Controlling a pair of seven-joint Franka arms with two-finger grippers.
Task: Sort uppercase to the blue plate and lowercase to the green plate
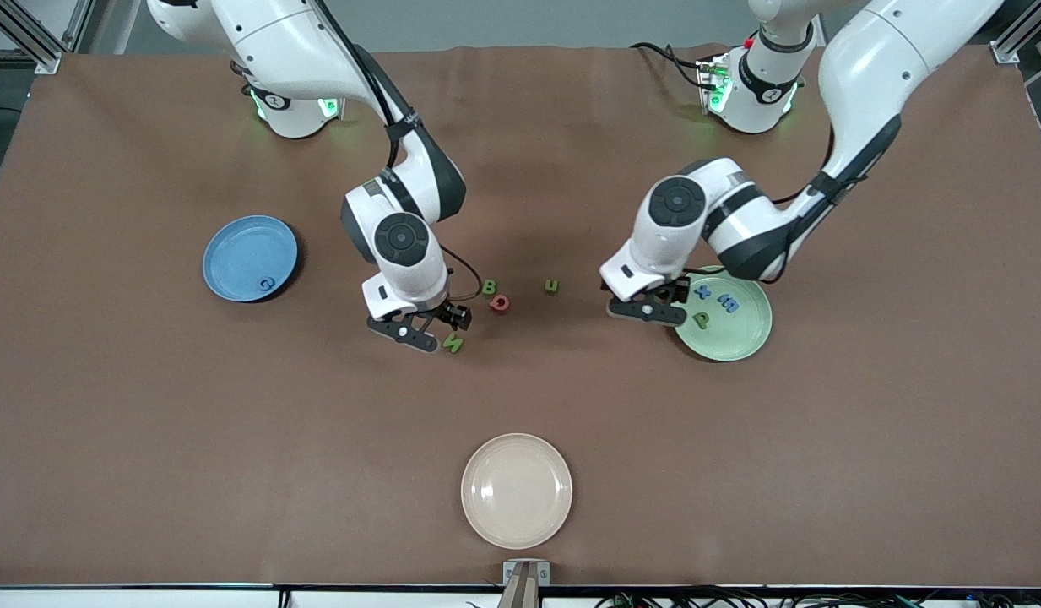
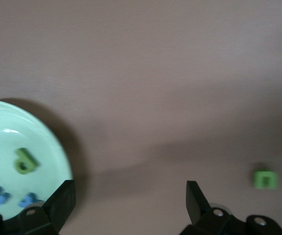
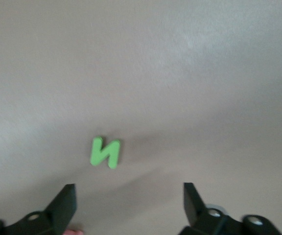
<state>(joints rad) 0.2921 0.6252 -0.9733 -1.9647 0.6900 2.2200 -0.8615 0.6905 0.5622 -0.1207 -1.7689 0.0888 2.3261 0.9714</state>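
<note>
My left gripper is going to close on the upright sides of the green u (image 1: 552,287) (image 2: 266,179), because this lowercase letter belongs on the green plate.
The blue plate (image 1: 241,249) holds a blue G (image 1: 267,285). The green plate (image 1: 733,339) holds a blue x (image 1: 702,291), a blue m (image 1: 728,303) and a green p (image 1: 701,320). Green B (image 1: 490,287), pink-red Q (image 1: 501,303), green u (image 1: 551,286) and green N (image 1: 453,342) lie on the table between the plates. My right gripper (image 1: 430,325) is open and empty, low beside the N (image 3: 105,152). My left gripper (image 1: 651,306) is open and empty over the table at the green plate's rim (image 2: 58,147); the p (image 2: 25,160) and the u (image 2: 265,179) show in its wrist view.
A cream-white plate (image 1: 517,490) lies near the front camera's edge of the brown table, between the two arms' ends. The two arms' bases stand along the table's edge farthest from the front camera.
</note>
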